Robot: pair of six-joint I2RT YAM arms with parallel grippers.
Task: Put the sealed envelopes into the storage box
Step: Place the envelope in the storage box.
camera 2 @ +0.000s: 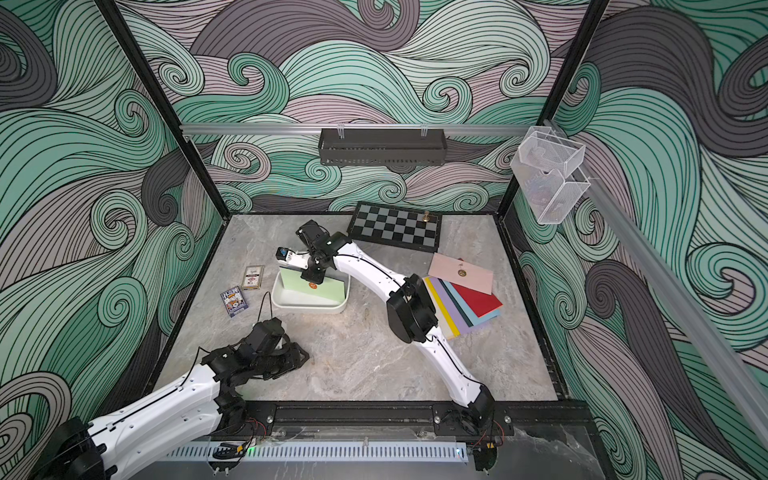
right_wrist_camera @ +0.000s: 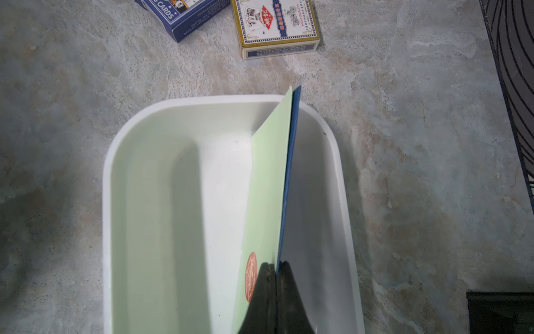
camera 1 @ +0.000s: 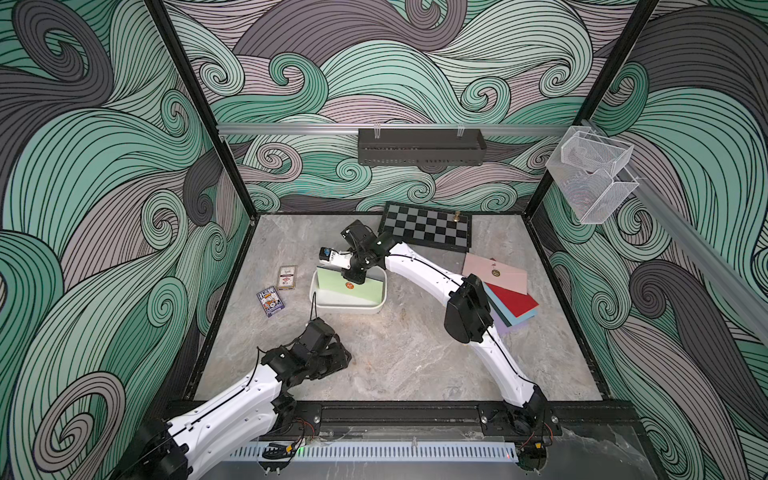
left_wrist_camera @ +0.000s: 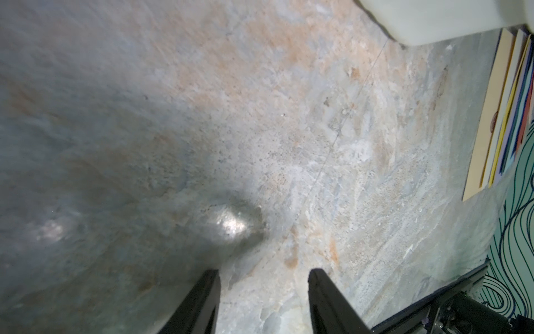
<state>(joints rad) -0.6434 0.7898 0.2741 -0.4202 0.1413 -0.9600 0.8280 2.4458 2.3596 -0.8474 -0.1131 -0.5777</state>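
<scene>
The pale green and navy envelopes stand at a slant across the storage box. My right gripper already holds them and next straightens them against the box's back side (right_wrist_camera: 328, 192).
The white storage box (camera 1: 345, 309) (camera 2: 307, 308) (right_wrist_camera: 202, 99) sits mid-table. A pale green sealed envelope (camera 1: 332, 284) (camera 2: 297, 282) (right_wrist_camera: 268, 173) with an orange seal stands on edge inside it, with a navy envelope (right_wrist_camera: 292, 150) flat against its back. My right gripper (camera 1: 355, 280) (camera 2: 311, 279) (right_wrist_camera: 276, 264) is shut on the upper edge of both. A fan of several more envelopes (camera 1: 513, 305) (camera 2: 473, 301) (left_wrist_camera: 491, 115), with a pink one (camera 1: 494, 272) on top, lies at the right. My left gripper (camera 1: 347, 355) (camera 2: 305, 355) (left_wrist_camera: 263, 264) hovers open and empty over bare table in front of the box.
Two playing-card packs (camera 1: 287, 277) (camera 1: 270, 301) lie left of the box. A chessboard (camera 1: 426, 230) with a small piece (camera 1: 457, 216) lies at the back. A black perforated tray (camera 1: 422, 147) hangs on the back wall and a wire-mesh bin (camera 1: 590, 174) on the right rail.
</scene>
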